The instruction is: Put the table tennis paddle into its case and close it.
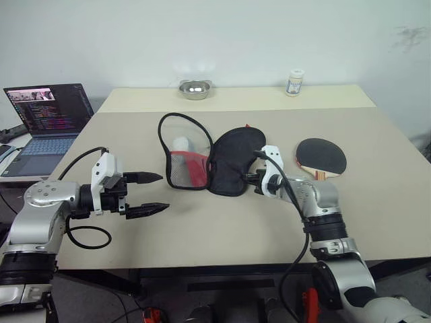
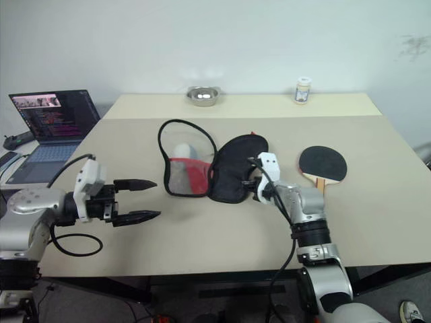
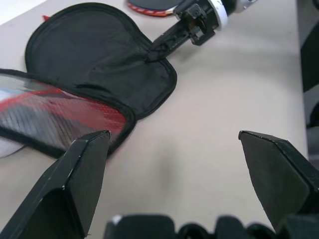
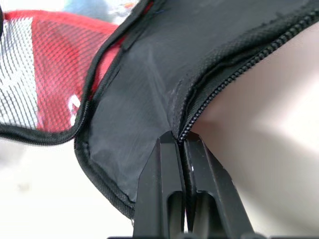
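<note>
I am going to release the case's black half from my right gripper on the tabletop [image 1: 265, 165] [image 4: 254, 109], next to the table tennis paddle.
The case [image 1: 232, 158] lies unzipped and spread open in the middle of the table, its black half to the right and its red mesh half [image 1: 188, 168] to the left. My right gripper [image 1: 250, 179] is shut on the zip edge of the black half [image 4: 149, 99], its fingers [image 4: 164, 164] pinching the fabric. The table tennis paddle [image 1: 322, 157] lies flat to the right of the case, black face up, handle toward me. My left gripper [image 1: 151, 194] hovers open, left of the case, with nothing between its fingers [image 3: 84, 164].
A laptop [image 1: 50, 121] stands open at the far left beside the table. A metal bowl [image 1: 195, 89] and a small bottle [image 1: 294, 82] sit at the table's back edge. Bare tabletop [image 1: 222, 229] lies in front of the case.
</note>
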### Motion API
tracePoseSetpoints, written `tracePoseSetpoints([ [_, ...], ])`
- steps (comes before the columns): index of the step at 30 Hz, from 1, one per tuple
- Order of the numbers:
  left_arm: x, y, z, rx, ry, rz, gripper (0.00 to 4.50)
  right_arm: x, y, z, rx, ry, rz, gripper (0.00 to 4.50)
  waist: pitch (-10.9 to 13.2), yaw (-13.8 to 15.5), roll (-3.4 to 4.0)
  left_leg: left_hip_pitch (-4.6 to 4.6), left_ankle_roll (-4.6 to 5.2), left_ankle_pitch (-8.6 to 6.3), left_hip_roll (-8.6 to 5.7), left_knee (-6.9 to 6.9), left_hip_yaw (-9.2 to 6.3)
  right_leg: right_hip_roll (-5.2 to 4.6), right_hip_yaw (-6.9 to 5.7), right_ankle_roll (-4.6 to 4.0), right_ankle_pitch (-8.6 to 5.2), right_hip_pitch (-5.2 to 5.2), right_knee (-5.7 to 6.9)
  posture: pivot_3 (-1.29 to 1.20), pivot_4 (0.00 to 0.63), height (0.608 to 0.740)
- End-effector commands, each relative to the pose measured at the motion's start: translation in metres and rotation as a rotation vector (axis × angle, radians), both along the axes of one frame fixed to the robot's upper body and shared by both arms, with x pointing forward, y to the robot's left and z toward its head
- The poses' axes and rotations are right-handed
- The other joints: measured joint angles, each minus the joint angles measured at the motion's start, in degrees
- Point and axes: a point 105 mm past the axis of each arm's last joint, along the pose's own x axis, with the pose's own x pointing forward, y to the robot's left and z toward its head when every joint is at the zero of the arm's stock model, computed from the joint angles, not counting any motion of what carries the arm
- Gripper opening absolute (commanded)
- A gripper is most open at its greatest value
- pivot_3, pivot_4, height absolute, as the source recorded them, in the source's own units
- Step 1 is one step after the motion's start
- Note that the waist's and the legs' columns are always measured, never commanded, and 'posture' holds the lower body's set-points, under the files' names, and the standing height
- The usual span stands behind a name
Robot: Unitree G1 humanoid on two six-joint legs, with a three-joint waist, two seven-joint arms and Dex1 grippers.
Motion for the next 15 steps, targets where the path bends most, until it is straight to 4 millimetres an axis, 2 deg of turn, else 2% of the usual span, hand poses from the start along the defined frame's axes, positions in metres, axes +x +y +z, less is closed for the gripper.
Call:
tracePoseSetpoints([
  [1,-0.001,-0.008,0.008,-0.002,-0.043,-0.041,4.50,0.002,-0.014,0.017,0.009,-0.038,0.001,0.01,0.0,0.0,0.00,0.01,0.01,0.00,0.00,0.01,0.00,0.00,0.00,0.00,0.00,0.00,0.02,0.00,0.150,0.740],
  [3,-0.001,-0.013,0.006,-0.004,-0.041,-0.055,4.50,0.005,-0.031,0.019,-0.018,-0.035,-0.015,0.01,0.0,0.0,0.00,0.02,0.03,-0.01,0.00,0.02,0.00,0.00,0.00,0.00,0.00,0.00,0.08,0.00,0.150,0.740],
  [8,0.000,-0.018,0.007,0.002,-0.044,-0.069,4.50,0.007,-0.055,0.020,-0.077,-0.036,-0.030,0.01,0.0,0.0,0.00,0.02,0.05,-0.02,-0.01,0.05,0.00,0.00,-0.01,0.00,0.00,0.01,0.12,0.00,0.150,0.740],
  [15,0.002,-0.028,0.017,0.007,-0.054,-0.080,4.50,0.005,-0.069,0.019,-0.044,-0.007,-0.091,0.01,0.0,0.1,0.00,0.01,0.05,-0.01,-0.01,0.04,0.01,0.00,0.01,0.00,0.00,0.01,0.12,0.00,0.150,0.740],
])
